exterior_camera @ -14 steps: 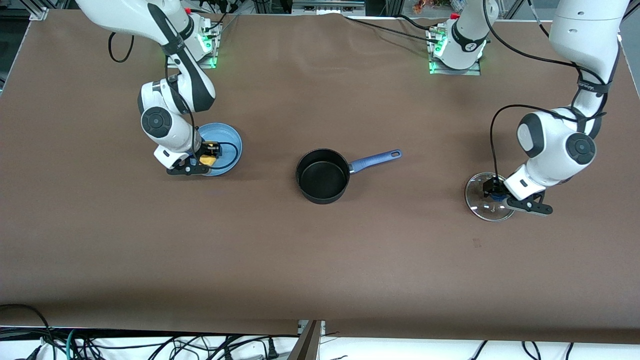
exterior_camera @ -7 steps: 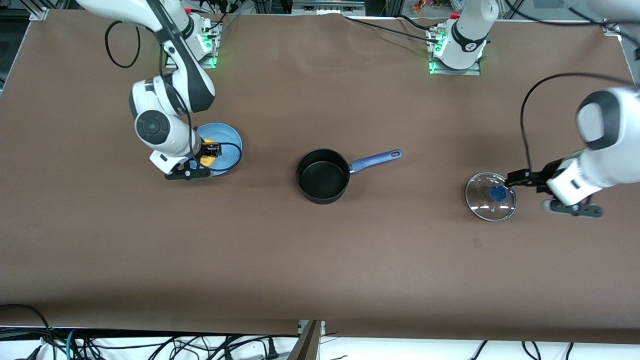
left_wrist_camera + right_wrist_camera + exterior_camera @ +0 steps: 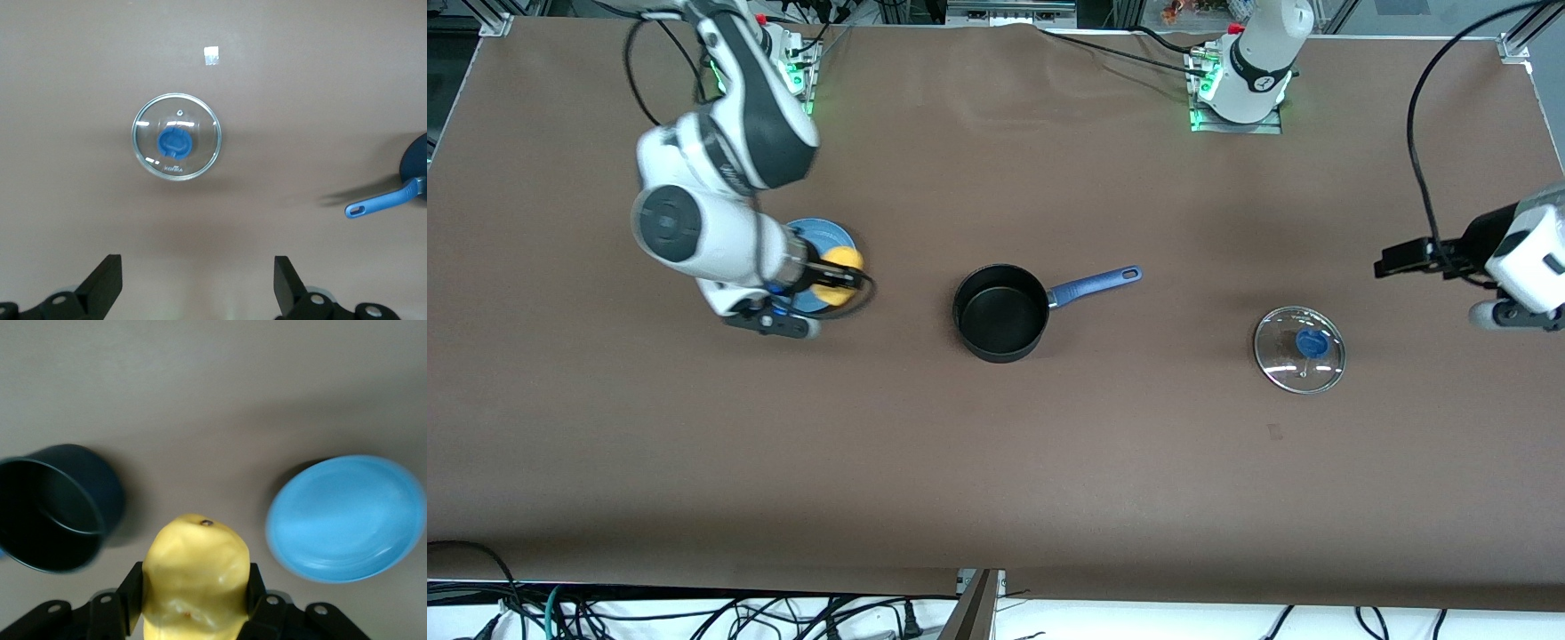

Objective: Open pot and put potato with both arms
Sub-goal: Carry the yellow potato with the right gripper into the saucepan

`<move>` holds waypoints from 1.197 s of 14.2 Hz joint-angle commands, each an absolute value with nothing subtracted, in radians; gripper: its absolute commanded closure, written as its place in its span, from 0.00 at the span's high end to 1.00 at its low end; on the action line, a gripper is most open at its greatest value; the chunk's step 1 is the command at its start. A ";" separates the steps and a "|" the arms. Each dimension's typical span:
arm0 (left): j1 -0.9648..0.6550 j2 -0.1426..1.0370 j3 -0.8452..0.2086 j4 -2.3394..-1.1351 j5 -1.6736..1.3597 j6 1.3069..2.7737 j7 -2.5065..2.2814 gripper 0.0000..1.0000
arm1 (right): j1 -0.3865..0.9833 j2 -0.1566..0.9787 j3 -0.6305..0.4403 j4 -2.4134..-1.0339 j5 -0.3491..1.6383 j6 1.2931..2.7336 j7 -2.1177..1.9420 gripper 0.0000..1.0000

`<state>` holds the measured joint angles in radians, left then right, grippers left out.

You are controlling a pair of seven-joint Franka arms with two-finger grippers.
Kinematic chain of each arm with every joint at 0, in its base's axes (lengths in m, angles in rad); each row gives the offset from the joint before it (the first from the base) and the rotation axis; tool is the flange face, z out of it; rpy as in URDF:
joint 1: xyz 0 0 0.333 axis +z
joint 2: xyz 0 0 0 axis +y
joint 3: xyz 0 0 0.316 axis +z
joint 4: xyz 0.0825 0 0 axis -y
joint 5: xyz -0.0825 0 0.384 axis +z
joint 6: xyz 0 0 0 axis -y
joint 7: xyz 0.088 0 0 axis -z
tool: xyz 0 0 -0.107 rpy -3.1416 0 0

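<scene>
Next, my right gripper lets go of the yellow potato on the middle of the black pot's bottom (image 3: 1000, 313) (image 3: 60, 509).
The black pot (image 3: 1000, 311) with its long blue handle (image 3: 1096, 284) stands open at the table's middle; it also shows in the right wrist view (image 3: 57, 507). My right gripper (image 3: 838, 277) is shut on the yellow potato (image 3: 841, 271), held up in the air over the edge of the blue plate (image 3: 818, 238). The potato fills the jaws in the right wrist view (image 3: 195, 577). My left gripper (image 3: 1396, 262) is open and empty, raised over the table at the left arm's end, apart from the glass lid (image 3: 1299, 348).
The clear glass lid with blue knob (image 3: 176, 136) lies flat on the table toward the left arm's end. The blue plate (image 3: 347, 518) sits toward the right arm's end. A small pale mark (image 3: 211, 56) is on the cloth near the lid.
My left gripper let go of the lid's knob, opened and rose away toward the left arm's end. My right gripper lifted the potato off the blue plate toward the pot.
</scene>
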<state>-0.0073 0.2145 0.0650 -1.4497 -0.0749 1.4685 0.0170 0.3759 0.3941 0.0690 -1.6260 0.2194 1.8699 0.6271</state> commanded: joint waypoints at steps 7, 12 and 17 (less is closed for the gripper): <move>-0.005 0.176 0.031 -1.422 0.002 1.434 0.002 1.00 | 0.633 0.733 0.057 -1.353 0.213 2.133 1.129 0.34; -0.003 0.170 0.005 -1.419 -0.014 1.424 -0.073 1.00 | 0.672 0.824 0.058 -1.351 0.176 2.264 1.135 0.34; -0.003 0.173 0.003 -1.419 -0.015 1.425 -0.072 1.00 | 0.701 0.874 0.058 -1.353 0.129 2.304 1.129 0.47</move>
<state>-0.0068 0.1781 0.0092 -1.4313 -0.0212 1.4442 -0.0657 0.6864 0.8473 0.0662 -1.3892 0.1658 2.3059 1.1116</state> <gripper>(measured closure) 0.000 0.370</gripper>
